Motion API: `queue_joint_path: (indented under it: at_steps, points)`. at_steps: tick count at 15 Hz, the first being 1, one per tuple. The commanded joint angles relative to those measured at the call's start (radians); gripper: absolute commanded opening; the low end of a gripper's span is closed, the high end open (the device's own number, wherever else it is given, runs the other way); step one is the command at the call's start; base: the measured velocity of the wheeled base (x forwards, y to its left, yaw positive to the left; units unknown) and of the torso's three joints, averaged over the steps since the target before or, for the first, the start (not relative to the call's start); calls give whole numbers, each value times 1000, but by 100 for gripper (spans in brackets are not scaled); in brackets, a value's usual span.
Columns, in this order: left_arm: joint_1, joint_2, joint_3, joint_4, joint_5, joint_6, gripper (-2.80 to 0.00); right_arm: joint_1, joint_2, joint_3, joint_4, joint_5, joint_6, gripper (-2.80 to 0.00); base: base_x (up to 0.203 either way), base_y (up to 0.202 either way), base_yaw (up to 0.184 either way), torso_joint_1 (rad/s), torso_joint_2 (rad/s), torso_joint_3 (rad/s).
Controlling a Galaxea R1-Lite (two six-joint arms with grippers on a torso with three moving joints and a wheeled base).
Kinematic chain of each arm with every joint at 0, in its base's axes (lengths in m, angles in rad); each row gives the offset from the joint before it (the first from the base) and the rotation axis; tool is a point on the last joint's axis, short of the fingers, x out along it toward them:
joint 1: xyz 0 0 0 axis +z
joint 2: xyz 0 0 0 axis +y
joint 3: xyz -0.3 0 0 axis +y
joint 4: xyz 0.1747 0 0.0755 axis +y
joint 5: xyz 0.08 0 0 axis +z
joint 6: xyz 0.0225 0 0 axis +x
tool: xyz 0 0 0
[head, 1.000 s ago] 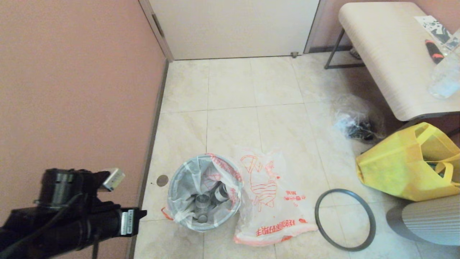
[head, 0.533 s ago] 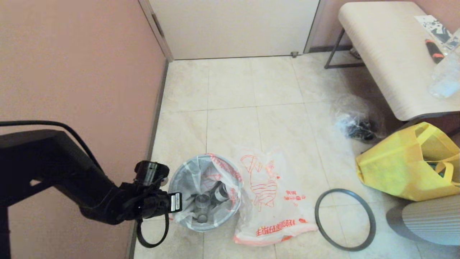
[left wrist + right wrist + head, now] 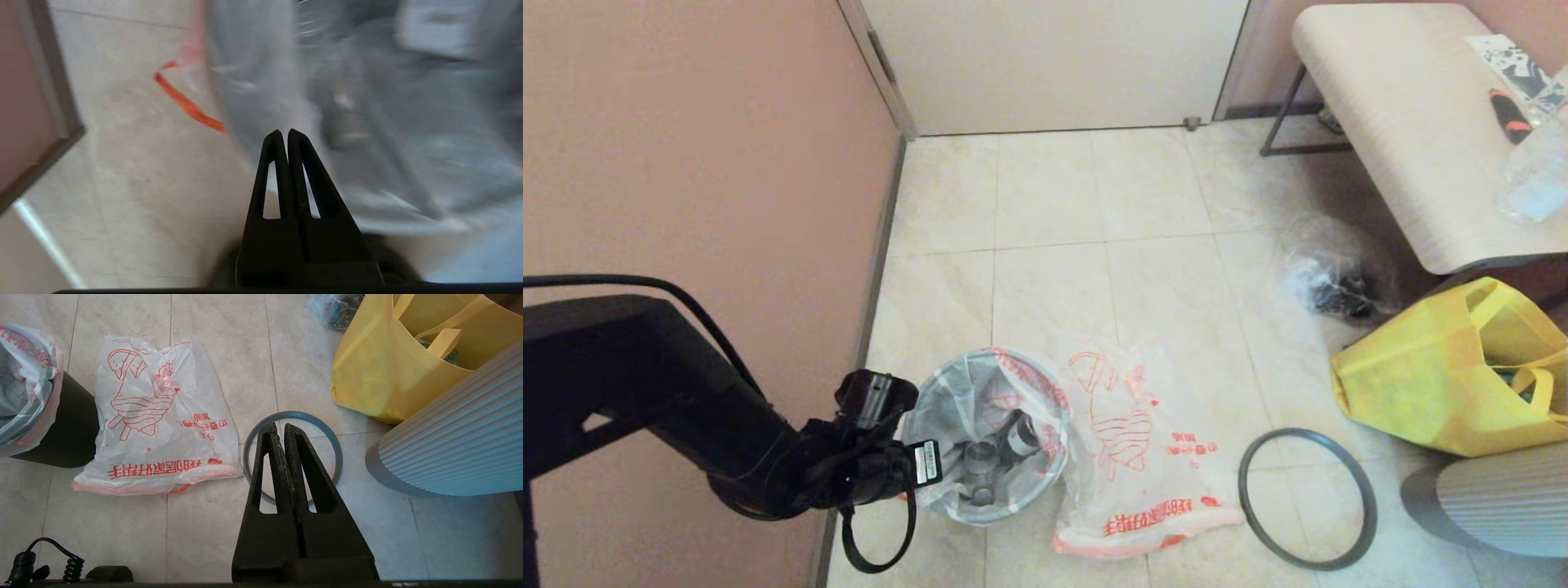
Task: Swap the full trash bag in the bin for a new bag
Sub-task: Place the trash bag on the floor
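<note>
The full trash bag's orange handle [image 3: 901, 496] [image 3: 188, 105] hangs outside the bin on the side of the pink wall. Next, I close my left gripper on it.
The bin [image 3: 1013, 506] stands on the tiles near the left wall, lined with the full trash bag [image 3: 956, 408], grey cans showing inside. My left arm [image 3: 768, 457] reaches to the bin's left rim. The left gripper [image 3: 284, 132] is shut with nothing in it, its tips against the bag's side [image 3: 367, 102], next to an orange handle [image 3: 184, 102]. The new bag [image 3: 1135, 441] lies flat right of the bin. The grey hoop [image 3: 1307, 498] lies further right. My right gripper [image 3: 278, 426] hangs shut and empty above the hoop [image 3: 294, 413].
A yellow tote [image 3: 1454, 367] and a clear bag of dark items [image 3: 1331, 282] sit at the right under a bench [image 3: 1405, 122]. A ribbed white object [image 3: 1494, 498] stands at the lower right. The pink wall [image 3: 686, 163] is close on the left.
My left arm swung from the lower left corner over to the bin's left rim, then edged slightly lower and closer. Both grippers stayed shut.
</note>
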Motion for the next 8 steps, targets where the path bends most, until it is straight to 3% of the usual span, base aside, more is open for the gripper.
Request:
queue_joint_path:
  at_steps: [1, 3, 5, 8]
  points:
    - [-21, -86, 28, -4, 13, -37, -280, 0, 2, 2, -1, 0, 0, -280, 0, 0, 0, 0, 0, 0]
    - [-20, -90, 35, -5, 55, -91, -280, 0, 2, 2, -1, 0, 0, -280, 0, 0, 0, 0, 0, 0]
    - [-22, -87, 48, -6, 89, -98, -280, 0, 2, 2, -1, 0, 0, -280, 0, 0, 0, 0, 0, 0]
    - [-34, -62, 57, -7, 241, -158, -280, 0, 2, 2, -1, 0, 0, -280, 0, 0, 0, 0, 0, 0]
